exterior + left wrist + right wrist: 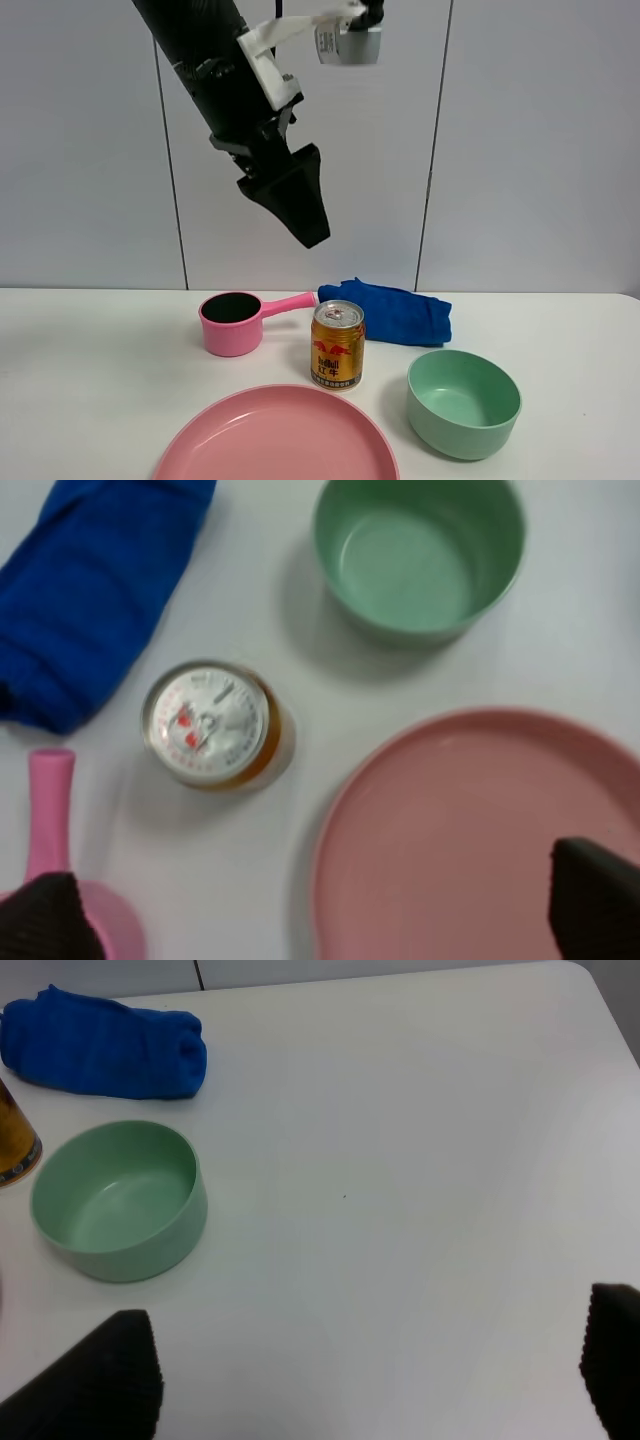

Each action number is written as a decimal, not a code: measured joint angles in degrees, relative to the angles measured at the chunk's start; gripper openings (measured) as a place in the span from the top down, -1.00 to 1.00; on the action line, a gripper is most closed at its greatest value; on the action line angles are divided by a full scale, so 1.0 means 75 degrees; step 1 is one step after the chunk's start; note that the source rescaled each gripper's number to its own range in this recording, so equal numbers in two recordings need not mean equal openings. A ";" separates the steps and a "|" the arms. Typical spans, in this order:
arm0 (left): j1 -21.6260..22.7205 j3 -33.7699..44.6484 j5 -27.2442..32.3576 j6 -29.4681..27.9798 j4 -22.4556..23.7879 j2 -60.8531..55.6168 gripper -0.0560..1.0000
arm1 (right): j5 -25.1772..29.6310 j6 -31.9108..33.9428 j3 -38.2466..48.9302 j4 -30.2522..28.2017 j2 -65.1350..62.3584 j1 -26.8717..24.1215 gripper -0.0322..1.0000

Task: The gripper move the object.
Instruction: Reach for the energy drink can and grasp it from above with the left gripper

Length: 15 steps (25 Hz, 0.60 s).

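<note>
My left gripper should move down next to the gold-orange can beside the green bowl, then close around the middle of the can's body [337,348] [268,746].
The gold-orange can [338,345] with a silver pull-tab top stands upright on the white table, between the pink handled cup [230,322] and the green bowl [463,425]. My left gripper [310,232] hangs high above the table, above and a little in front of the can, touching nothing. In the left wrist view the can [208,723] lies below and ahead of the left gripper [320,910], whose fingers are wide apart and empty. My right gripper [355,1375] is open and empty over bare table, with the can's edge [12,1140] at the far side of its view.
A large pink plate [275,440] lies at the front, just before the can. A folded blue cloth [390,310] lies behind the can. The bowl [130,1250], the cloth [100,1050], the cup [50,820] and the plate [480,830] also show in the wrist views.
</note>
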 joint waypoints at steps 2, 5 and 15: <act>-0.0025 -0.0012 -0.0114 -0.0002 0.0301 0.0091 -0.99 | 0.0000 0.0000 0.0000 0.0000 0.0000 0.0000 -1.00; -0.0089 -0.0023 -0.0424 -0.0008 0.0330 0.0148 -0.99 | 0.0000 0.0000 0.0000 0.0000 0.0000 0.0000 -1.00; -0.0114 -0.0933 -0.0117 0.0335 -0.0572 0.0751 -0.99 | 0.0000 0.0000 0.0000 0.0000 0.0000 0.0000 -1.00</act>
